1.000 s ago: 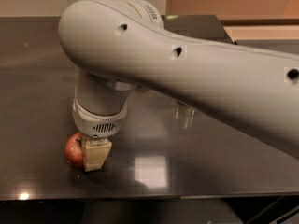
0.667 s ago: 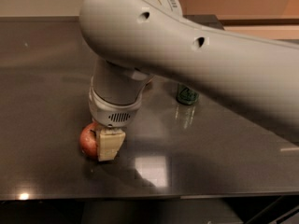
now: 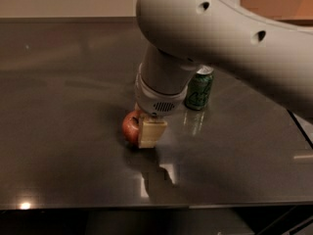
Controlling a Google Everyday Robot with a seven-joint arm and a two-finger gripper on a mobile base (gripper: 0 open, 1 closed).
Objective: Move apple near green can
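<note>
Next, my gripper sets the red apple down and lets go of it on the dark table (image 3: 162,104), beside the foot of the green can.
The red apple (image 3: 130,126) sits low over the dark table (image 3: 63,106), left of centre, mostly covered by my gripper (image 3: 142,130). The gripper points straight down and is shut on the apple, with one pale finger (image 3: 150,132) showing on the apple's right side. The green can (image 3: 199,88) stands upright to the right and a little behind the apple, partly hidden by my arm. The gap between apple and can is roughly one can height.
My large pale arm (image 3: 230,38) fills the upper right of the view. The table's front edge (image 3: 146,205) runs along the bottom. A lighter surface (image 3: 305,126) shows past the table's right edge.
My gripper has carried the apple to the right across the table, toward the green can. The can, hidden at first, has come into view beside the arm.
</note>
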